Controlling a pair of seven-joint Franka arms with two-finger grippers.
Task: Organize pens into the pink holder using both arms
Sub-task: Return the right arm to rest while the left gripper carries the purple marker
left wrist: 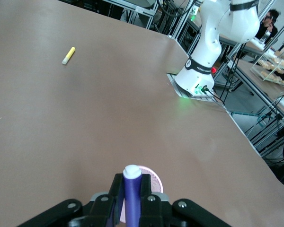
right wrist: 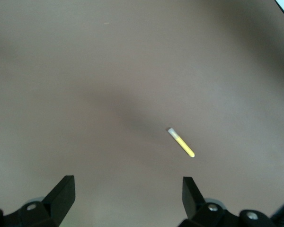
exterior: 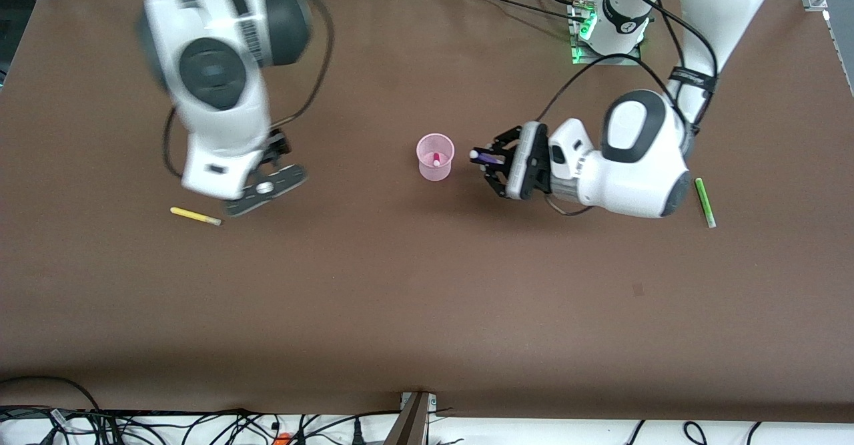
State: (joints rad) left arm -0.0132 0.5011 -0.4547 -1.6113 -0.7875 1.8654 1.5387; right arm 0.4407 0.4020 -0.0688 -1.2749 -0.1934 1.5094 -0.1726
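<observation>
Next, my left gripper lets go of the purple pen beside the magenta pen inside the pink holder [exterior: 436, 157] [left wrist: 143, 191].
The pink holder [exterior: 435, 158] stands mid-table with the magenta pen [exterior: 436, 159] upright in it. My left gripper [exterior: 492, 159] is shut on the purple pen [exterior: 482, 157], held level just beside the holder toward the left arm's end, pale end toward the cup. In the left wrist view the purple pen [left wrist: 131, 191] sits between the pads, with the holder [left wrist: 154, 178] just past it. The yellow pen [exterior: 195, 216] lies toward the right arm's end, the green pen [exterior: 704, 202] toward the left arm's end. My right gripper [right wrist: 128, 194] is open and empty over bare table near the yellow pen [right wrist: 181, 143].
The right arm's base [left wrist: 199, 75] and the left arm's base [exterior: 604, 31] stand at the table's edge farthest from the front camera. Cables run along the edge nearest the camera [exterior: 200, 425]. Brown table [exterior: 427, 285] surrounds the holder.
</observation>
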